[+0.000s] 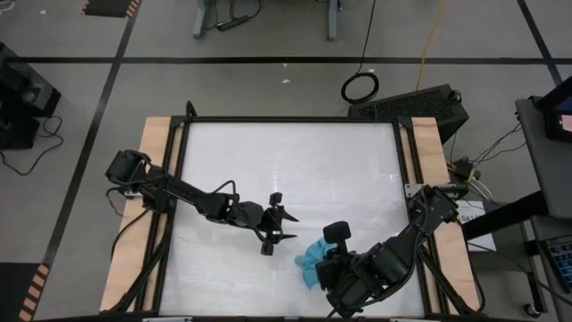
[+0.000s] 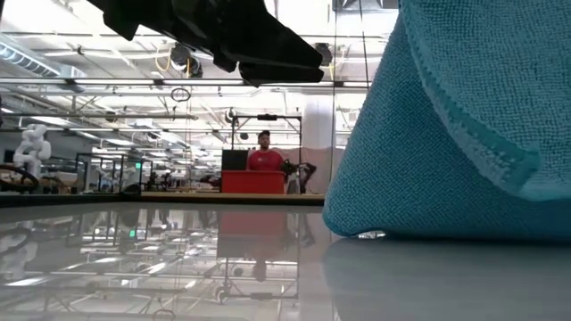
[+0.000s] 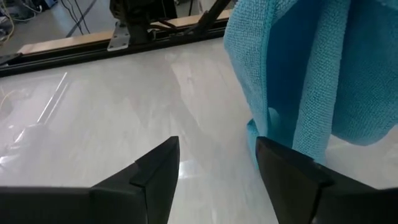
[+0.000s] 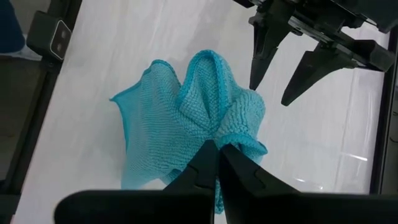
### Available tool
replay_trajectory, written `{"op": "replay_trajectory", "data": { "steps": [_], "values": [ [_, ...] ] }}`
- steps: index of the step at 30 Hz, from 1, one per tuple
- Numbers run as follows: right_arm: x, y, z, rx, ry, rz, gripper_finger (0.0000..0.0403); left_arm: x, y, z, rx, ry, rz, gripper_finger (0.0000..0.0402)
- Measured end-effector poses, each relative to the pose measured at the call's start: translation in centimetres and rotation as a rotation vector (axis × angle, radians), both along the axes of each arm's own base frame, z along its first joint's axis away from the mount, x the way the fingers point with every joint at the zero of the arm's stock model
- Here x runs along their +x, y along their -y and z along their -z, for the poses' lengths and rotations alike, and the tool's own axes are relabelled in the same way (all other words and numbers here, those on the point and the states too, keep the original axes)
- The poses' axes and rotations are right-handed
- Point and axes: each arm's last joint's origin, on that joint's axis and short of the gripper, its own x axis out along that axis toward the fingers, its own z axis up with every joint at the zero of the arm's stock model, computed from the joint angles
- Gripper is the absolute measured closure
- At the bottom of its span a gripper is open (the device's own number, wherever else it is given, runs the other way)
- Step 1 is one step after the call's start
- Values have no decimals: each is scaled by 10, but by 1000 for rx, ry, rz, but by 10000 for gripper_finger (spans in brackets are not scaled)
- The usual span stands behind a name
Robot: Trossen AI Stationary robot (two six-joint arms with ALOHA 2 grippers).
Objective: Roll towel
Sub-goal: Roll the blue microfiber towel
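My left gripper will close on the loose hanging end (image 1: 302,261) (image 3: 255,135) of the turquoise towel, low down on the side that faces its open fingers.
The turquoise towel (image 4: 186,106) is bunched into upright folds near the table's near edge, right of the middle. It also shows in the high view (image 1: 311,264) and in the low view (image 2: 446,134). My right gripper (image 4: 217,152) is shut on its gathered top. My left gripper (image 1: 288,226) hovers open just left of the towel, clear of the table, with its fingers pointing toward the towel. In the left wrist view (image 3: 214,149) the towel (image 3: 298,68) stands just beyond the fingertips, untouched. My right gripper pinches a gathered bunch of several folds (image 4: 214,132) between its two fingers, where the folds meet at the top of the bunch. The fingers come from above, slanting down. The towel spreads out below them, and its lower part (image 2: 375,230) rests on the table.
The white table top (image 1: 268,161) lies open toward the far side and the left. A black frame (image 1: 295,119) and wooden side rails (image 1: 152,179) border it. The near edge is close in front of the towel. A person (image 2: 264,156) stands far off in the room.
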Motion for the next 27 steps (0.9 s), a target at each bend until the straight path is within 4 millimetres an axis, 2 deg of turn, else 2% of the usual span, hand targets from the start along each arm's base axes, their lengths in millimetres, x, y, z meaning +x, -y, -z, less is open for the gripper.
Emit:
{"op": "replay_trajectory", "data": {
  "steps": [21, 27],
  "values": [
    [-2, -5, 0, 9, 11, -24, 401, 0, 0, 0, 0, -1, 0, 182],
    [-4, -7, -1, -52, 48, -38, 401, 0, 0, 0, 0, -1, 0, 182]
  ]
}}
